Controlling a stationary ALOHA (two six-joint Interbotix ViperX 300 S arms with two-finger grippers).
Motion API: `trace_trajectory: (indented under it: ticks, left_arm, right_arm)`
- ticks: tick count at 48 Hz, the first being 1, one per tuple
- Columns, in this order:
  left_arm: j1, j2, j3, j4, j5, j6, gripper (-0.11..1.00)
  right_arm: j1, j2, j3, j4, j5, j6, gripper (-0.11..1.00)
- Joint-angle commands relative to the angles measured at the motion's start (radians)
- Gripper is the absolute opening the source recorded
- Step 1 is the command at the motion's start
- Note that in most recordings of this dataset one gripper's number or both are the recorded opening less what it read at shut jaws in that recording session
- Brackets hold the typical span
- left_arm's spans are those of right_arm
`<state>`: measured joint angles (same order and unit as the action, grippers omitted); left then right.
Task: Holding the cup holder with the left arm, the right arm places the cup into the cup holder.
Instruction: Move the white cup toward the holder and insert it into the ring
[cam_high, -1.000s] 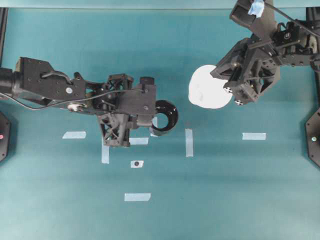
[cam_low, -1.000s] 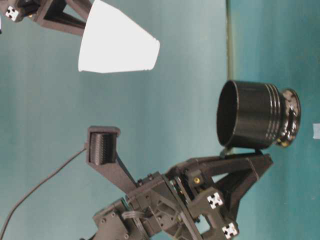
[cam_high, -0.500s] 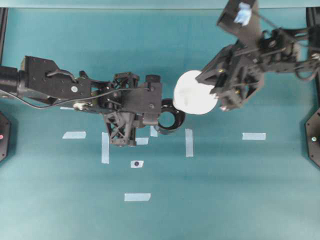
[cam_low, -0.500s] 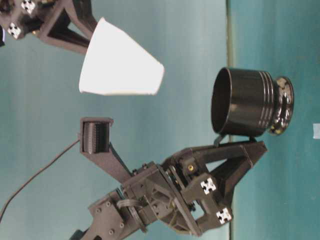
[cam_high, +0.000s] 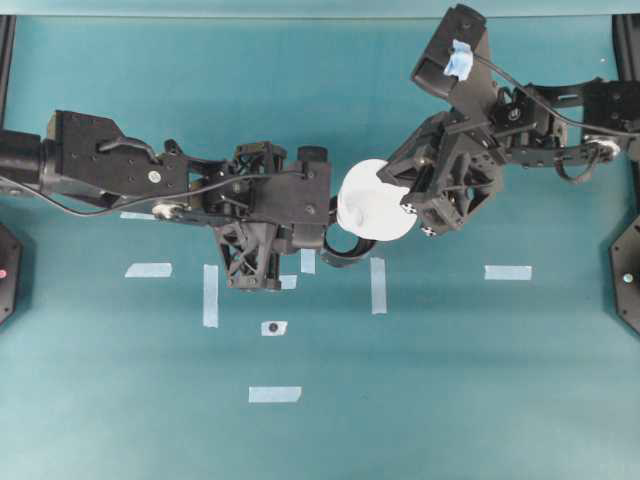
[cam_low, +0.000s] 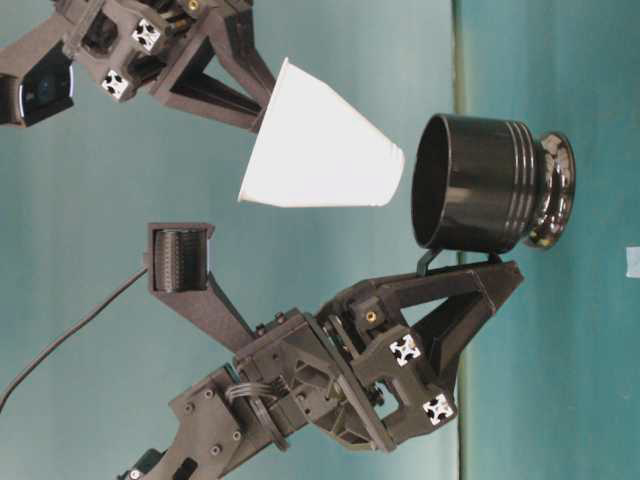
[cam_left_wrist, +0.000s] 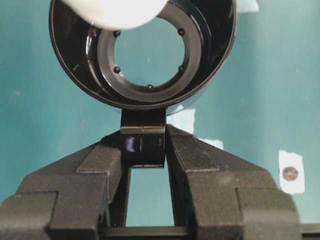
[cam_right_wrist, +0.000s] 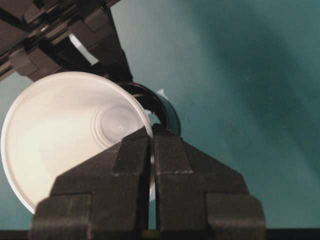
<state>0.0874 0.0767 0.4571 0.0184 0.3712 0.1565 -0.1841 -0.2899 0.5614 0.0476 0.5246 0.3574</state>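
Next, my right gripper lets go of the white cup inside the black cup holder's ring (cam_high: 354, 231) (cam_right_wrist: 139, 118), beside my left gripper.
The glossy black cup holder (cam_low: 480, 185) hangs above the table, and my left gripper (cam_left_wrist: 143, 145) is shut on its short side handle (cam_left_wrist: 143, 131). From overhead, only part of the cup holder's ring (cam_high: 350, 252) shows, below the cup. My right gripper (cam_right_wrist: 151, 131) is shut on the rim of the white cup (cam_right_wrist: 60, 130). The cup (cam_low: 320, 155) is tilted, with its small base right at the holder's mouth, just outside the rim. In the left wrist view the cup's white edge (cam_left_wrist: 120, 10) overlaps the top of the holder (cam_left_wrist: 220, 65). Overhead, the cup (cam_high: 375, 200) sits between the left gripper (cam_high: 320, 228) and the right gripper (cam_high: 405, 205).
Light blue tape strips lie on the teal table (cam_high: 450, 380), among them a tape strip (cam_high: 508, 272), a tape strip (cam_high: 378, 285) and a tape strip (cam_high: 274, 394). A small tape patch with a dark dot (cam_high: 273, 328) lies below the left arm. Black fixtures stand at the left edge (cam_high: 6, 270) and right edge (cam_high: 630, 270).
The right arm has carried the cup left and down until its base reaches the holder's mouth. The left arm has shifted the holder a little right and up.
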Motion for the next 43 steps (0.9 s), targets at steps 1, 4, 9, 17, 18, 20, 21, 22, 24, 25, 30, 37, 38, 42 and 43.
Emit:
trace_trajectory:
  ticks: [1,4,9,17,18,20,21,22,24,25,30,37,38,42,43]
  left_arm:
    - [-0.002,-0.021,-0.026,0.003,-0.011,0.002,0.25]
    - [-0.002,-0.021,-0.026,0.003,-0.011,0.002,0.25]
    - [-0.002,-0.023,-0.026,0.003,-0.011,0.002,0.25]
    - [-0.002,-0.025,-0.026,0.003,-0.011,0.002,0.25]
    - [-0.003,-0.025,-0.026,0.003,-0.011,0.002,0.25]
    - [-0.002,-0.025,-0.028,0.003,-0.011,0.002,0.25]
    - [-0.002,-0.025,-0.028,0.003,-0.011,0.002,0.25]
    - [-0.002,-0.025,-0.028,0.003,-0.011,0.002,0.25]
    - [-0.002,-0.025,-0.029,0.003,-0.011,0.002,0.25]
    - [-0.002,-0.025,-0.029,0.003,-0.011,0.002,0.25]
    - [-0.002,-0.023,-0.029,0.003,-0.011,0.002,0.25]
    - [0.0,-0.02,-0.031,0.003,-0.012,0.002,0.25]
    - [-0.002,-0.02,-0.031,0.003,-0.014,0.002,0.25]
    - [-0.002,-0.021,-0.031,0.003,-0.02,0.002,0.25]
    - [-0.002,-0.021,-0.031,0.003,-0.021,0.002,0.25]
  right_arm:
    - [0.003,-0.002,-0.011,0.003,-0.009,0.014,0.03]
    - [0.008,0.008,-0.011,0.002,-0.009,0.017,0.03]
    - [0.015,0.029,-0.015,0.003,-0.011,0.017,0.03]
    - [0.015,0.054,-0.02,0.002,-0.014,0.017,0.03]
    - [0.015,0.06,-0.02,0.0,-0.014,0.017,0.03]
    - [0.015,0.066,-0.021,0.0,-0.014,0.017,0.03]
    - [0.017,0.069,-0.021,0.0,-0.014,0.017,0.03]
    - [0.015,0.072,-0.023,0.0,-0.014,0.017,0.03]
    - [0.015,0.08,-0.025,-0.002,-0.014,0.017,0.03]
    - [0.015,0.083,-0.026,-0.002,-0.014,0.017,0.03]
    - [0.015,0.104,-0.037,-0.003,-0.014,0.017,0.03]
    - [0.017,0.127,-0.054,-0.005,-0.014,0.015,0.03]
    - [0.015,0.13,-0.054,-0.005,-0.014,0.015,0.03]
    - [0.015,0.143,-0.06,-0.005,-0.014,0.014,0.03]
    - [0.015,0.144,-0.058,-0.005,-0.014,0.014,0.03]
